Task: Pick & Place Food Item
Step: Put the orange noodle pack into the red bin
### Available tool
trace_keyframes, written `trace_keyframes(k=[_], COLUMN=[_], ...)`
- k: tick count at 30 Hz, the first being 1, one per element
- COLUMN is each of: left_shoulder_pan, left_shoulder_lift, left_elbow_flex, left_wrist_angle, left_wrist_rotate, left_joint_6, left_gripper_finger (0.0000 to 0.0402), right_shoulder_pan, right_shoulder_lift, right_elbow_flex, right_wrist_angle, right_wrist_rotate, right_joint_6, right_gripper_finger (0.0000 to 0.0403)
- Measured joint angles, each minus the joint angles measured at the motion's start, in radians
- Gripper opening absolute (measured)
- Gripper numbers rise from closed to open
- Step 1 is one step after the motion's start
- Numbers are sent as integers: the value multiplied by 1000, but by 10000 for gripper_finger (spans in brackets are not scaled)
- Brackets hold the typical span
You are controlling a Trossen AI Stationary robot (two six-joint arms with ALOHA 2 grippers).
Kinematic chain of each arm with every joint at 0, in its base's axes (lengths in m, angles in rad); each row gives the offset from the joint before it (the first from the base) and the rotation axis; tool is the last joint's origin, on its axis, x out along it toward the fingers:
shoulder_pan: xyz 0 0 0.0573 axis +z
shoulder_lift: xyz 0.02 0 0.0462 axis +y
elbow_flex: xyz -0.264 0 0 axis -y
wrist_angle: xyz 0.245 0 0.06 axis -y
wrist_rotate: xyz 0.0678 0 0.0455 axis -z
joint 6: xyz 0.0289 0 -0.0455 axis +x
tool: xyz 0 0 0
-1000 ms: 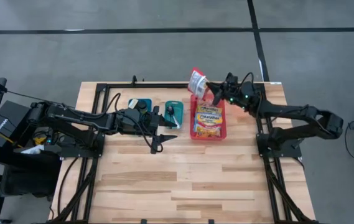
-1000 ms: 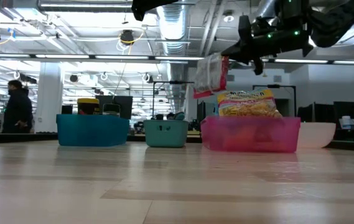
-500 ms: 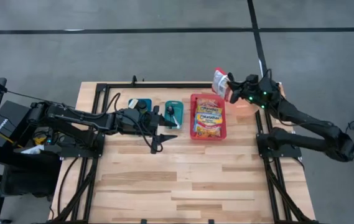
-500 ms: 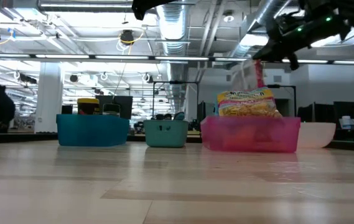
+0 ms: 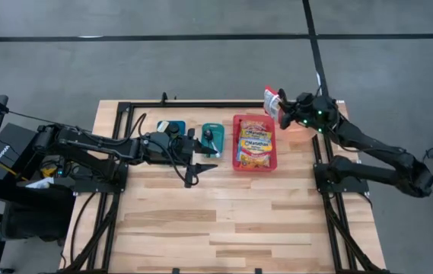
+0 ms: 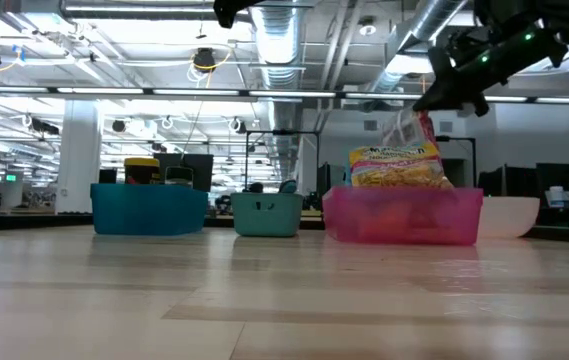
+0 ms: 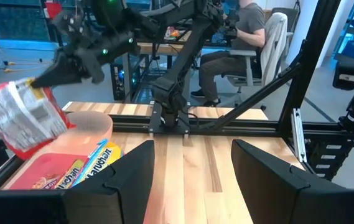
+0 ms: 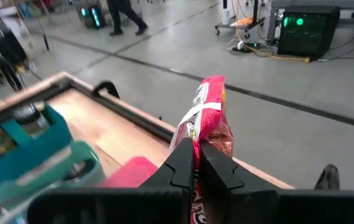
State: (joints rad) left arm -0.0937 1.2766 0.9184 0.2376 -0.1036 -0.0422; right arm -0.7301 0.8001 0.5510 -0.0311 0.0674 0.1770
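I need to release the red and white snack packet with my right gripper in the far end of the pink bin (image 5: 251, 122).
A red and white snack packet (image 5: 271, 100) hangs in the air over the table's far right corner, with my right gripper (image 5: 281, 109) shut on it. The low view shows the packet (image 6: 407, 130) beside and above the pink bin (image 6: 404, 216), which holds yellow noodle packets (image 5: 253, 144). In the left wrist view the packet (image 7: 22, 116) hangs over a pale bowl (image 7: 93, 124). My left gripper (image 5: 199, 172) waits open near the table's middle, left of the bin, with nothing between its fingers (image 7: 130, 177). My right gripper pinches the packet's upper edge (image 8: 196, 134) between its two shut fingers (image 8: 181, 163). The fingers come from the table's right side, slanting a little downward. The packet hangs tilted below the fingertips (image 7: 40, 79), lifted clear of the bin and the table.
Two teal bins (image 5: 172, 128) (image 5: 212, 138) stand left of the pink bin along the far side. The pale bowl (image 6: 511, 216) sits right of the pink bin. The black frame rail (image 5: 201, 103) runs along the far edge. A person sits beyond the table (image 7: 239, 37).
My right gripper has carried the packet from above the pink bin's far end toward the table's right edge, past the bin's side, tipping down more steeply. The packet has stayed hanging clear from the shut fingers. It has barely moved in the last half second.
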Motion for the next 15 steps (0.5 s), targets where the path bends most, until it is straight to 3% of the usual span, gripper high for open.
trace_keyframes(k=[7,15], left_shoulder_pan=[0,0], left_shoulder_lift=[0,0], left_elbow_flex=[0,0], left_wrist_angle=[5,4], left_wrist_rotate=[0,0], left_joint_6=[0,0], left_gripper_finger=[210,210], right_shoulder_pan=[61,168], right_shoulder_lift=[115,286], right_elbow_flex=[18,170], right_wrist_angle=[3,-140], right_wrist_rotate=[67,194], right_joint_6=[-59,-142], right_gripper_finger=[4,4])
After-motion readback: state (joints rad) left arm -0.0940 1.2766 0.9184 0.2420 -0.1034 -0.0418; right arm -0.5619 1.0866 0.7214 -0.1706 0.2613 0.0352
